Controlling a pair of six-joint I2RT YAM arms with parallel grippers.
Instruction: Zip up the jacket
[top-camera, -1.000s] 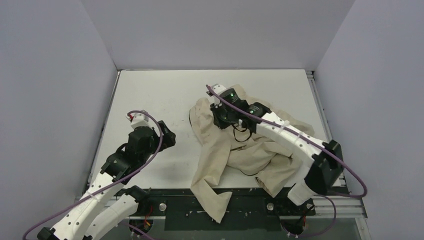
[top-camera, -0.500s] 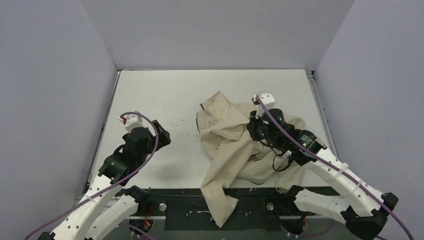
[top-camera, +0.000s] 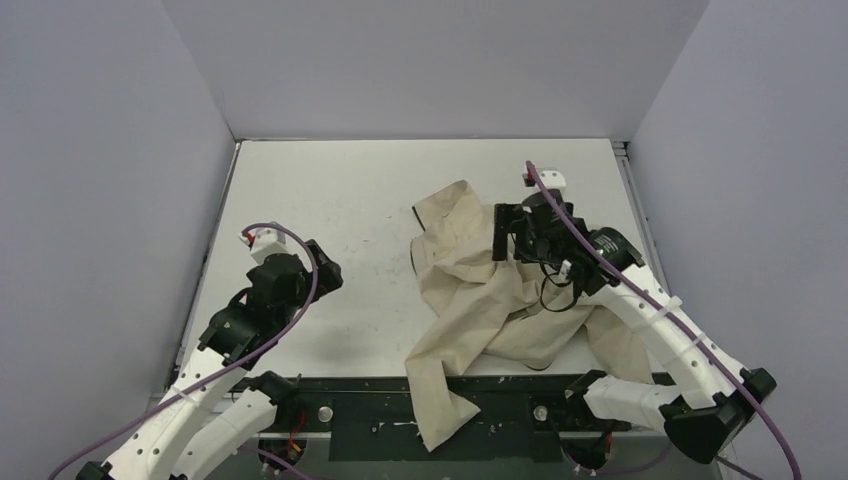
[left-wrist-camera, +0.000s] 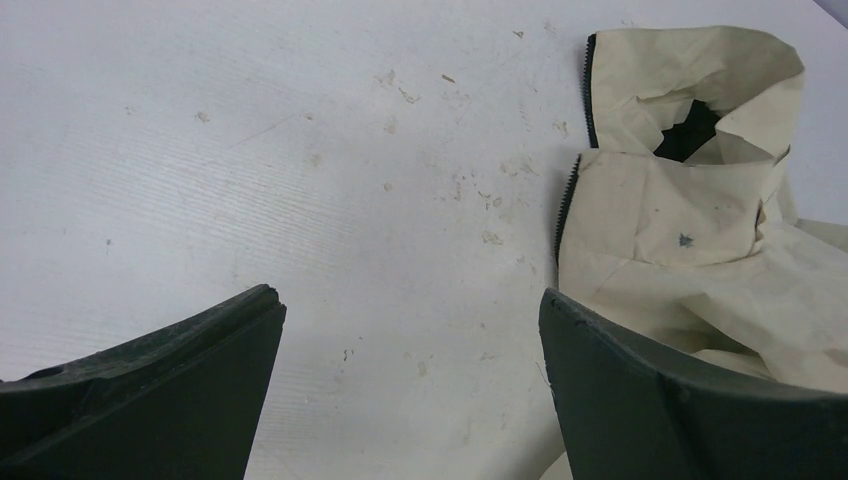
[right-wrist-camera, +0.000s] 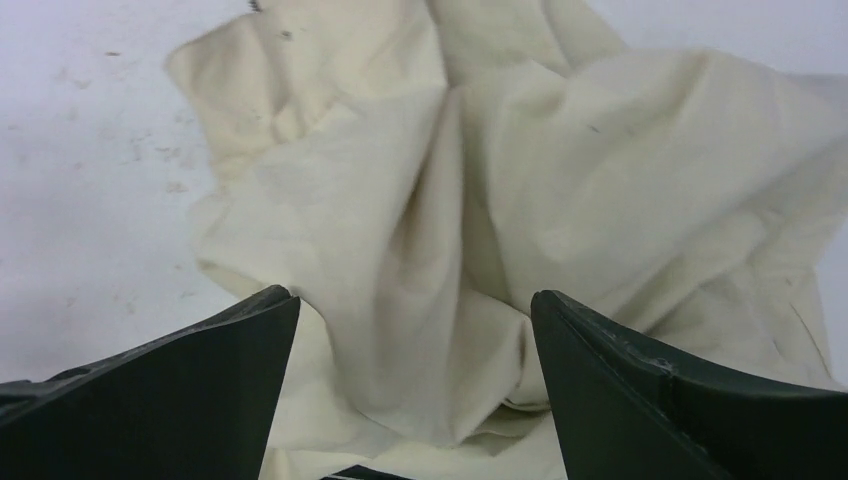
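Observation:
The jacket's fold (top-camera: 424, 260) is beside its dark zipper edge, on the side facing my left gripper. My right gripper should go there next and close on it.
The beige jacket (top-camera: 470, 290) lies crumpled on the right half of the white table (top-camera: 330, 180), and one part of it hangs over the near edge. My right gripper (top-camera: 506, 232) hovers over the jacket's upper folds. In the right wrist view that gripper (right-wrist-camera: 415, 295) is open, with rumpled jacket fabric (right-wrist-camera: 560, 170) below the gap and nothing pinched. My left gripper (top-camera: 326, 270) stands open over bare table to the jacket's left. Its wrist view shows the gripper (left-wrist-camera: 410, 300) wide open, with the jacket (left-wrist-camera: 680, 200), dark zipper teeth (left-wrist-camera: 565, 200) and a small dark logo (left-wrist-camera: 685, 240) to the right.
Grey walls close in the table on the left, the back and the right. A dark rail (top-camera: 380, 405) with the arm bases runs along the near edge. Purple cables loop along both arms.
My right gripper carried the jacket's upper part to the right, then opened and let the fabric go. The left arm drew back slightly towards the near left.

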